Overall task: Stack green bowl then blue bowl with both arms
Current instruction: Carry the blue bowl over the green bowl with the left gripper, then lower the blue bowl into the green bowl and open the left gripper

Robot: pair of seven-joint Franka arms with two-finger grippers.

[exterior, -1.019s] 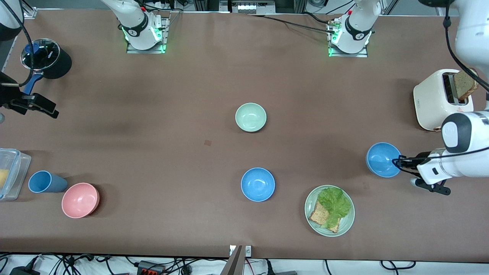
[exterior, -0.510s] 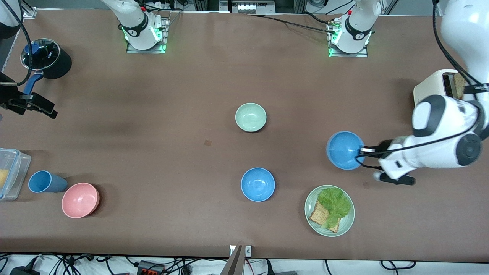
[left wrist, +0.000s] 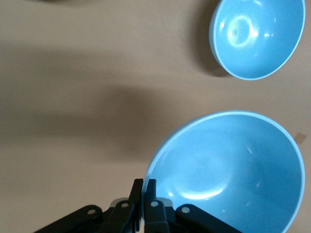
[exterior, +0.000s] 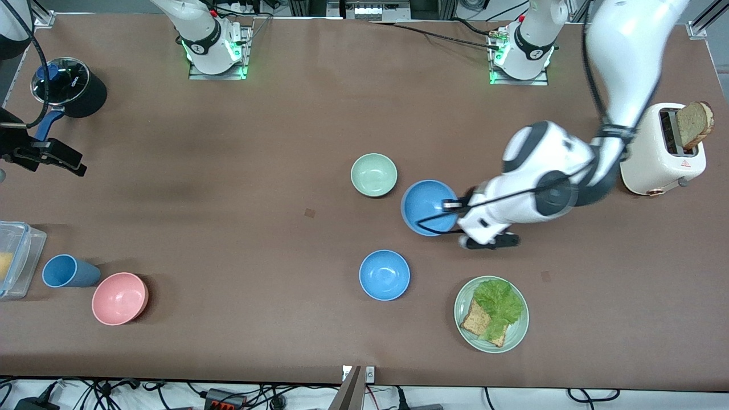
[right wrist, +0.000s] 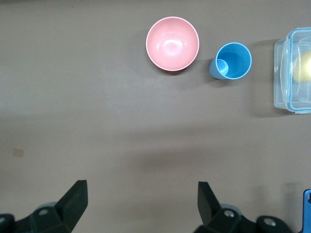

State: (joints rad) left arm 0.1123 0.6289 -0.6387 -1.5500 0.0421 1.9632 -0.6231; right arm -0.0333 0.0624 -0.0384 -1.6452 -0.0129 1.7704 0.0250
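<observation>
Next, my left gripper sets the blue bowl, now held tilted beside the green bowl, down so that it rests inside the green bowl [exterior: 373,174] at the middle of the table.
The green bowl [exterior: 373,175] sits upright at the table's middle. My left gripper [exterior: 454,205] is shut on the rim of a blue bowl [exterior: 427,207] and holds it tilted in the air, over the table just beside the green bowl, toward the left arm's end. The left wrist view shows that held blue bowl [left wrist: 233,170] pinched at its rim by the left gripper [left wrist: 144,187]. A second blue bowl [exterior: 384,275] [left wrist: 257,36] rests on the table nearer the front camera. My right gripper [right wrist: 142,194] [exterior: 57,159] waits open and empty over the right arm's end of the table.
A white toaster [exterior: 660,148] with a bread slice stands at the left arm's end. A pale-green plate [exterior: 459,304] carries lettuce and toast. At the right arm's end are a black pot [exterior: 68,85], pink bowl [exterior: 119,298] [right wrist: 172,43], blue cup [exterior: 65,271] [right wrist: 232,61] and clear container [exterior: 14,259] [right wrist: 294,73].
The left arm has carried the blue bowl from near the toaster toward the table's middle, up beside the green bowl. The right arm has stayed put.
</observation>
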